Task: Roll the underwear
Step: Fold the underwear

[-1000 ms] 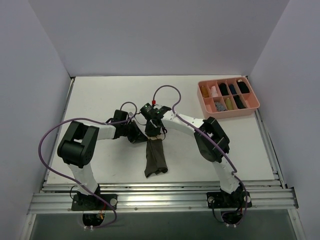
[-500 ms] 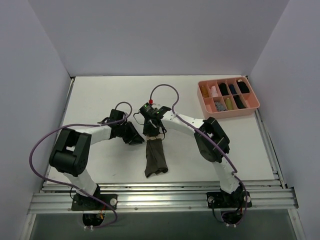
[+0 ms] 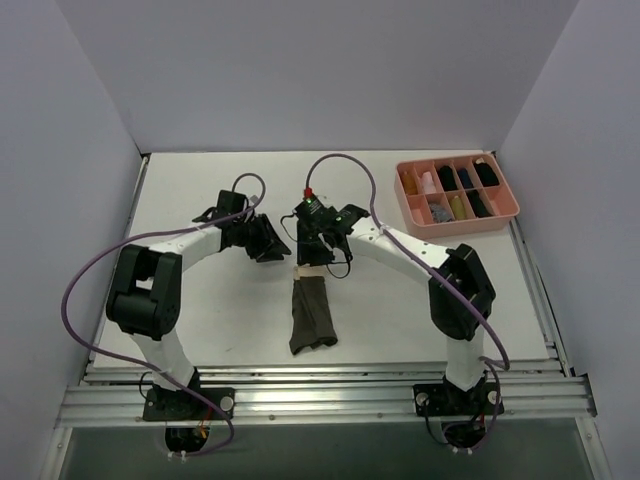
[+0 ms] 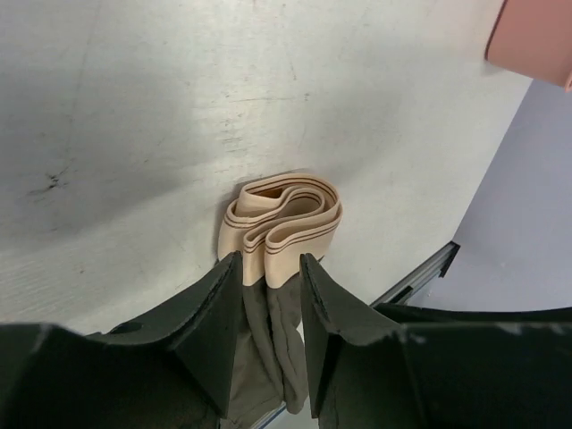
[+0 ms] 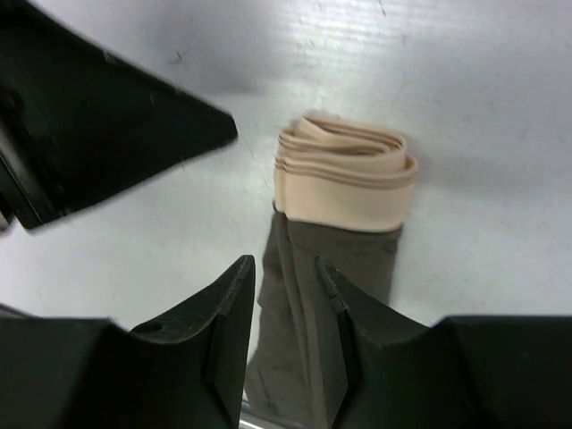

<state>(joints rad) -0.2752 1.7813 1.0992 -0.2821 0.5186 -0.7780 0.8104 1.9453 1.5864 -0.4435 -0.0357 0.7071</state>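
The waistband's folds stand loose; my left gripper needs to pinch the waistband's corner (image 4: 231, 220) and hold it still while my right gripper works along the olive cloth.
The underwear (image 3: 311, 315) lies flat on the white table as a long olive-brown strip, its tan waistband (image 3: 309, 270) folded over at the far end. In the left wrist view the waistband (image 4: 281, 222) shows as a loose fold beyond the open left gripper (image 4: 270, 261), and nothing is gripped. My left gripper (image 3: 277, 249) hovers just left of the waistband. The right gripper (image 3: 319, 252) hangs just behind it, open; in its wrist view the olive cloth (image 5: 335, 259) runs under the open right gripper (image 5: 283, 264) untouched.
A pink compartment tray (image 3: 458, 226) with small rolled bundles stands at the back right. Grey walls close in the table on three sides. The metal rail (image 3: 320, 395) runs along the near edge. The left gripper's body (image 5: 98, 134) shows in the right wrist view.
Both grippers have opened and let go of the waistband, which now lies folded on the table. The left arm drew back to the left and away; the right arm rose and shifted back.
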